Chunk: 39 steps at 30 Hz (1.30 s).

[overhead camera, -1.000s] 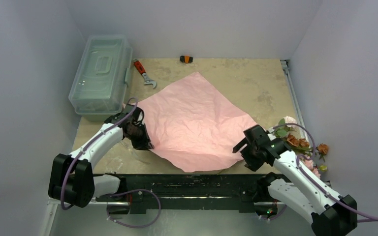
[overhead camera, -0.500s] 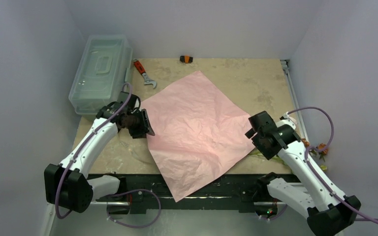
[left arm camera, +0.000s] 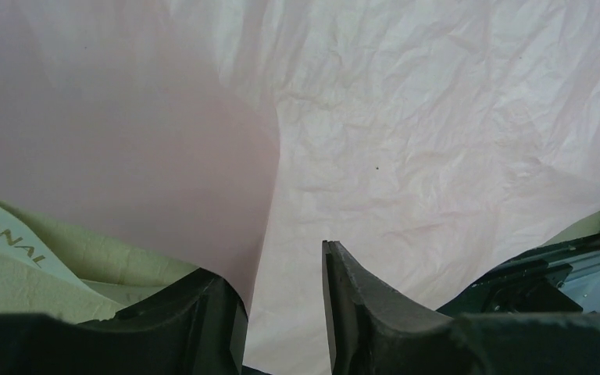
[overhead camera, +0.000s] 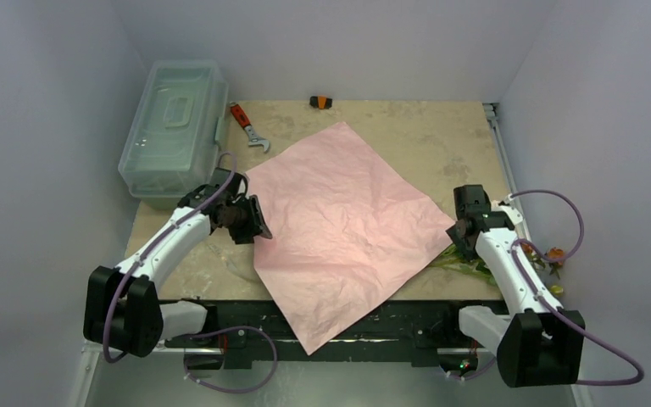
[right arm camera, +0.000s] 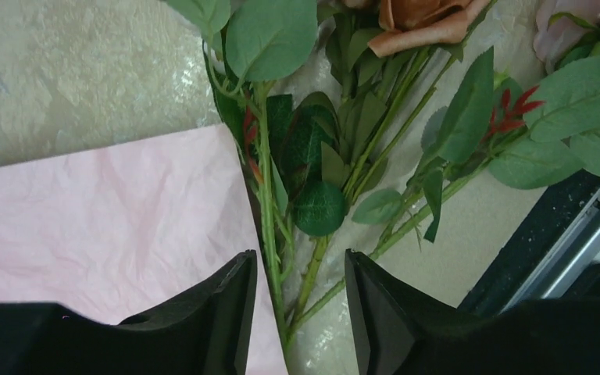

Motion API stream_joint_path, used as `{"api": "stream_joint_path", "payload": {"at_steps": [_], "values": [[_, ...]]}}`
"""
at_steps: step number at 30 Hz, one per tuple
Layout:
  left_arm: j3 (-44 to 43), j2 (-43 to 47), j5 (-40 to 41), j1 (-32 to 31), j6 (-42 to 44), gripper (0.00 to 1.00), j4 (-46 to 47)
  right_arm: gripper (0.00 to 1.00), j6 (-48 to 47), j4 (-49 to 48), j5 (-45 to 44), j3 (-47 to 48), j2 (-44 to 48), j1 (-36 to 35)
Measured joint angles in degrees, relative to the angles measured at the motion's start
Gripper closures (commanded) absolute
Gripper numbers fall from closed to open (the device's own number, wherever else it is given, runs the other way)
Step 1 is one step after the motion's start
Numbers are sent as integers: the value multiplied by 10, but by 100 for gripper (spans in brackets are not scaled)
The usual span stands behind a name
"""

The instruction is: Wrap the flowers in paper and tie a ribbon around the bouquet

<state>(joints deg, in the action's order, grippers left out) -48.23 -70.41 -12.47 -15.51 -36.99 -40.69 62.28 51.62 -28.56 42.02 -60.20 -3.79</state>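
The fold of the pink paper lies loose at the open fingers of the robot's left gripper, so the gripper will close on that fold (left arm camera: 253,269) and keep the paper still before laying flowers.
The pink paper (overhead camera: 347,220) lies spread as a diamond on the table, its near corner hanging over the front edge. My left gripper (overhead camera: 253,222) is at its left edge. In the left wrist view that gripper (left arm camera: 285,285) is open, with the paper (left arm camera: 437,141) below and a raised fold beside the left finger. A cream strip with gold letters, the ribbon (left arm camera: 16,246), peeks out under the paper. The flowers (overhead camera: 479,263) lie at the paper's right corner. My right gripper (right arm camera: 301,273) is open, its fingers on either side of the green stems (right arm camera: 269,203) with gaps showing.
A clear plastic box (overhead camera: 174,127) stands at the back left, with a red-handled wrench (overhead camera: 248,125) beside it. A small orange-and-black object (overhead camera: 320,102) sits at the back wall. A metal rail (overhead camera: 502,161) runs along the table's right edge.
My left gripper opened and let go of the paper, which now lies flatter with a corner over the front edge. My right arm swung right over the flower stems, its jaws narrowing.
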Motion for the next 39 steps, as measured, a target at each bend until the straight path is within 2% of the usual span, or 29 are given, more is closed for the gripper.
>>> {"api": "stream_joint_path", "payload": {"at_steps": [4,7,11,14,19,22,25,30,39], "values": [[12,-31,-15,-2,-4,60,13,57,-35,-59,10,-17,-21,45],[10,-32,-20,-4,-5,60,11,55,-53,-105,16,-31,-43,65],[0,-29,-21,-6,-5,61,-2,54,-73,-158,36,-58,-65,73],[-1,-21,-22,-6,-5,61,-11,58,-83,-183,48,-64,-84,74],[-1,-14,-22,-6,-5,73,-29,79,-92,-223,65,-73,-103,78],[-1,-14,-21,-6,-5,89,-34,99,-95,-233,71,-73,-117,80],[-1,-14,-21,-6,-4,100,-33,100,-100,-231,70,-69,-127,80],[-1,-21,-22,-6,-4,100,-31,100,-119,-191,62,-24,-120,81],[0,-42,-27,-6,-3,100,-20,100,-153,-89,0,89,-24,81]]}}
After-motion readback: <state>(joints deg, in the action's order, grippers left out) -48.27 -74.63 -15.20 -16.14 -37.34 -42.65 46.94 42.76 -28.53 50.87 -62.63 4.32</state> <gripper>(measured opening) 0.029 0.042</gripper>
